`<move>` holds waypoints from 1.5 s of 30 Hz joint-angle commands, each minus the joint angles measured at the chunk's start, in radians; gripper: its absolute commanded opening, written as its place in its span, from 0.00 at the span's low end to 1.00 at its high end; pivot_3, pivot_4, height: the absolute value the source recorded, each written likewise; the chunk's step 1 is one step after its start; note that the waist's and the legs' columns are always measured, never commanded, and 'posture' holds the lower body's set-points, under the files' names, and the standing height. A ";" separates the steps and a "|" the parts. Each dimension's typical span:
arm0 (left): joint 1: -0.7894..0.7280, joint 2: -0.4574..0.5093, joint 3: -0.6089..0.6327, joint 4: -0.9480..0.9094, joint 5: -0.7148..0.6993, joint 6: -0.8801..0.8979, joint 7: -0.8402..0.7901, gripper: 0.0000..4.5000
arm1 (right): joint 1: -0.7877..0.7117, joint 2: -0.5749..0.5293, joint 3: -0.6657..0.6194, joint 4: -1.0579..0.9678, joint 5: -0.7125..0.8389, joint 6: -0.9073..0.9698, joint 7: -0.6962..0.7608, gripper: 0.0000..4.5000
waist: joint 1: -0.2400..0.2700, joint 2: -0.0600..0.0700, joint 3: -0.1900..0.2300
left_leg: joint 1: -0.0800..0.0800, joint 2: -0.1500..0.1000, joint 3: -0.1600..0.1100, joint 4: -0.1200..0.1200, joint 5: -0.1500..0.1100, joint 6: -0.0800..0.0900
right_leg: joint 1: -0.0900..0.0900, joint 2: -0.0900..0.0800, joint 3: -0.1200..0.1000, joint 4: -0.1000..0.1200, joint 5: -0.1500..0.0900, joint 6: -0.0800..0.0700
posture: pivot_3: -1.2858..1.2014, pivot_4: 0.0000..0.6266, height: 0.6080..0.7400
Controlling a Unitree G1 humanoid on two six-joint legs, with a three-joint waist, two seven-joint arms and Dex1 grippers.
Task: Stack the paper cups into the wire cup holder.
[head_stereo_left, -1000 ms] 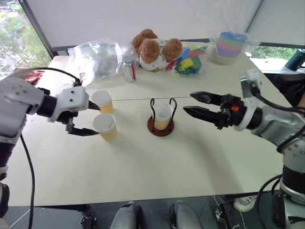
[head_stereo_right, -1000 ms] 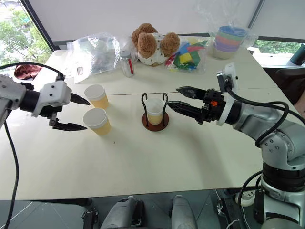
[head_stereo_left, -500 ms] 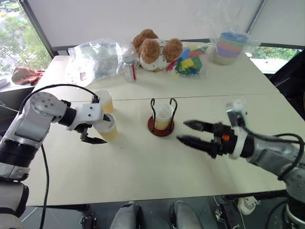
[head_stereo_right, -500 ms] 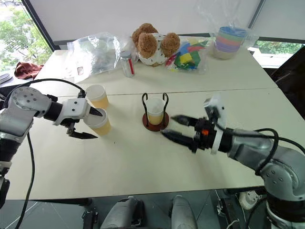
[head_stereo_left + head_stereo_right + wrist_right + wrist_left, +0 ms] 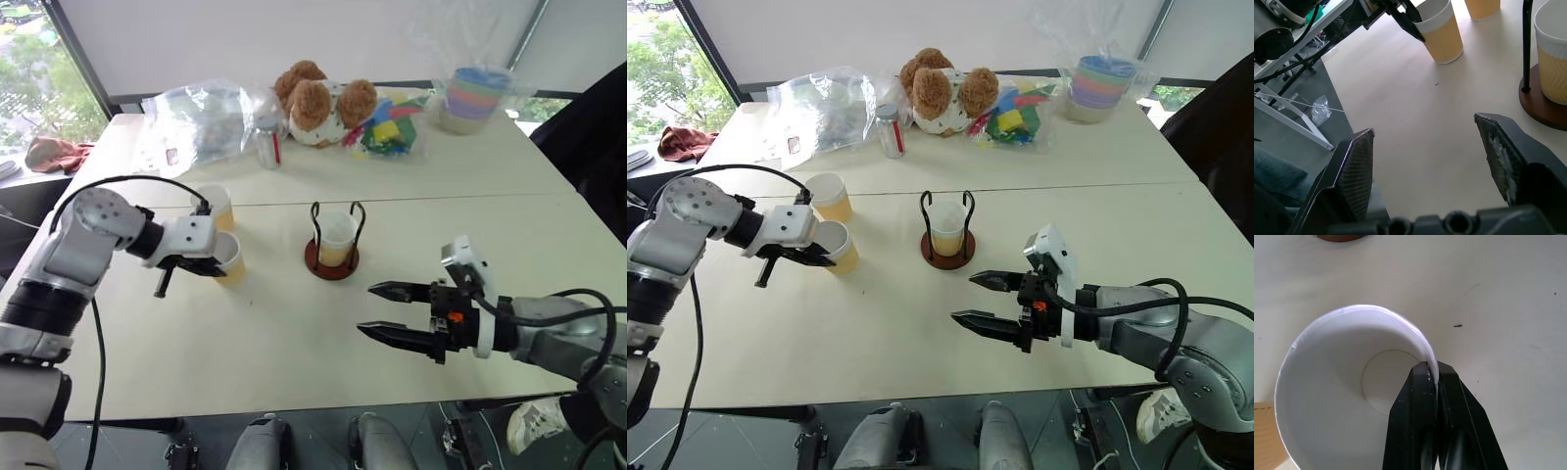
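The paper cup in my left gripper will be let go inside the cup point(image 5: 337, 235) that sits between the black loops of the holder.
Three pale tan paper cups are on the table. One point(image 5: 336, 238) sits inside the wire cup holder point(image 5: 331, 264), whose black loops rise from a dark red base. A second cup point(image 5: 216, 206) stands upright at the left. Just in front of it is the third cup point(image 5: 840, 248), and my left gripper point(image 5: 1436, 379) is shut on its rim, one finger inside and one outside. My right gripper point(image 5: 963, 298) hovers open and empty over the table, on the near right of the holder and well apart from it.
Along the table's far edge lie a crumpled clear plastic bag point(image 5: 201, 117), a small bottle point(image 5: 266, 147), a brown plush toy point(image 5: 318, 98), a bag of coloured blocks point(image 5: 387, 127) and a wrapped stack of pastel cups point(image 5: 475, 93).
My left gripper has closed on the near cup's rim. My right gripper has drawn back from the holder toward the near edge and sunk lower, still open.
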 commanded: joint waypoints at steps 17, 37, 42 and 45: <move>-0.839 -0.466 -0.273 0.786 -0.192 -0.360 -0.070 0.01 | 0.166 -0.181 -0.372 0.069 -0.199 -0.087 0.094 0.79 | 0.034 -0.006 0.001 | -0.003 -0.001 0.000 0.011 -0.005 0.009 | 0.004 0.000 0.000 -0.002 0.002 0.004 | 0.52 0.24 1.00; -0.891 -0.523 -0.559 0.856 -0.297 -0.390 -0.070 0.01 | 0.240 -0.123 -0.456 0.002 -0.182 -0.058 -0.018 0.79 | 0.033 -0.006 0.001 | -0.009 -0.001 -0.002 0.012 -0.005 0.009 | -0.001 0.000 0.000 -0.002 0.002 0.004 | 0.52 0.24 1.00; -0.895 -0.546 -0.597 0.865 -0.315 -0.394 -0.070 0.01 | 0.236 -0.109 -0.437 0.002 -0.190 -0.067 -0.033 0.79 | 0.034 -0.006 0.001 | -0.009 -0.001 -0.001 0.012 -0.005 0.009 | -0.001 0.000 0.000 -0.002 0.002 0.004 | 0.52 0.24 1.00; -0.898 -0.551 -0.621 0.861 -0.345 -0.363 -0.070 0.19 | 0.240 -0.105 -0.428 0.000 -0.197 -0.072 -0.038 0.79 | 0.033 -0.006 0.001 | -0.009 -0.001 -0.001 0.012 -0.005 0.009 | -0.001 0.000 0.000 -0.002 0.002 0.004 | 0.52 0.24 1.00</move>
